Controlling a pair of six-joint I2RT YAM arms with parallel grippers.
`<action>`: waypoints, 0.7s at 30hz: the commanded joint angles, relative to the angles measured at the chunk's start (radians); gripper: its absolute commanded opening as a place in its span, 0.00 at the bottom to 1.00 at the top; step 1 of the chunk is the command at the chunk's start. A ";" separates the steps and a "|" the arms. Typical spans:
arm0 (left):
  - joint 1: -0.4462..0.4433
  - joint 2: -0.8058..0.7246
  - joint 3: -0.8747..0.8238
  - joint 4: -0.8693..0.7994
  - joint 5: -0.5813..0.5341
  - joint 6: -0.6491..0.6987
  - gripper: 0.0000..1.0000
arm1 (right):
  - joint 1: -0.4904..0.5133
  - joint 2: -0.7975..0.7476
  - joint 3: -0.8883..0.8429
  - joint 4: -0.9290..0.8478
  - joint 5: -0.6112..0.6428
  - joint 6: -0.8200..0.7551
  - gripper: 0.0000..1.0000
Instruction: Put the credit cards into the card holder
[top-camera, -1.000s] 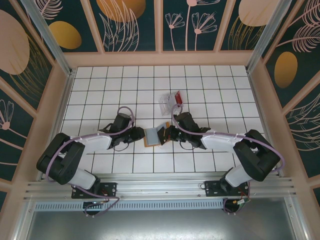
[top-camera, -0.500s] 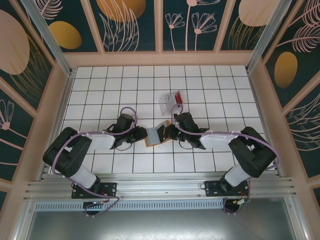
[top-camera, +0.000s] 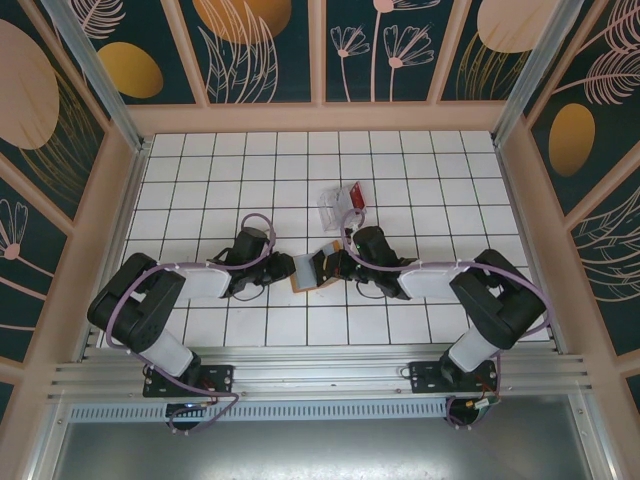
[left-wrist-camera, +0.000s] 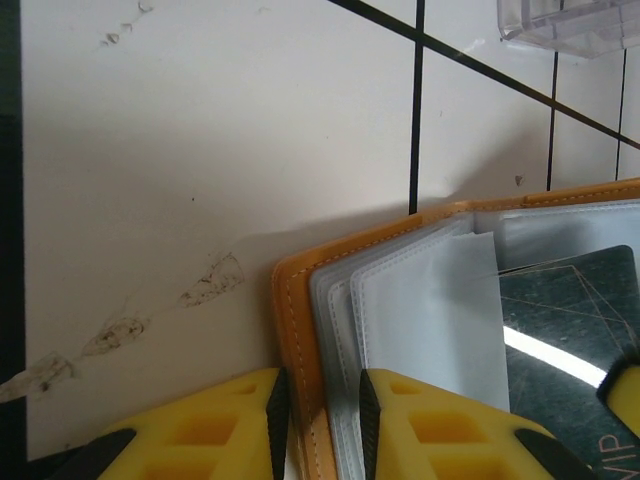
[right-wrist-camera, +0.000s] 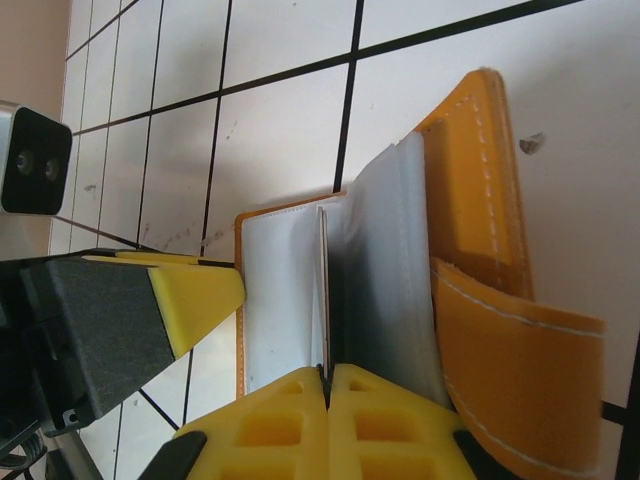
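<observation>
My right gripper needs to let go of the thin credit card in the card holder's grey sleeve (top-camera: 313, 273) (right-wrist-camera: 292, 300) nearest my left gripper.
The orange card holder (top-camera: 308, 271) lies open on the tiles between both grippers, its grey sleeves fanned out. My left gripper (left-wrist-camera: 320, 395) is shut on its orange cover and several sleeves (left-wrist-camera: 430, 300) at the near corner. My right gripper (right-wrist-camera: 328, 372) is shut on a thin credit card (right-wrist-camera: 323, 290), seen edge-on and standing between the sleeves. From the left wrist that card (left-wrist-camera: 575, 320) looks dark with pale lines. The holder's orange flap (right-wrist-camera: 500, 330) curls up on the right. A red credit card (top-camera: 353, 194) sits farther back, at the clear case.
A clear plastic case (top-camera: 335, 203) lies a little behind the card holder, its corner also in the left wrist view (left-wrist-camera: 575, 25). The left gripper's yellow finger (right-wrist-camera: 190, 295) shows close beside the holder. Wooden walls ring the white tiled floor (top-camera: 200, 170).
The left arm swung in and its jaws narrowed on the holder's edge. The right gripper pushed slightly left with the card, and the holder folded up a little.
</observation>
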 joint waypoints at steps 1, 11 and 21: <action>-0.017 0.055 -0.004 -0.029 -0.009 0.004 0.29 | -0.016 0.019 -0.028 0.050 -0.031 -0.036 0.00; -0.016 0.064 0.001 -0.032 -0.018 0.009 0.29 | -0.049 0.036 -0.044 0.108 -0.045 -0.099 0.00; -0.017 0.067 0.006 -0.041 -0.018 0.010 0.29 | -0.046 0.087 -0.048 0.169 -0.050 -0.101 0.00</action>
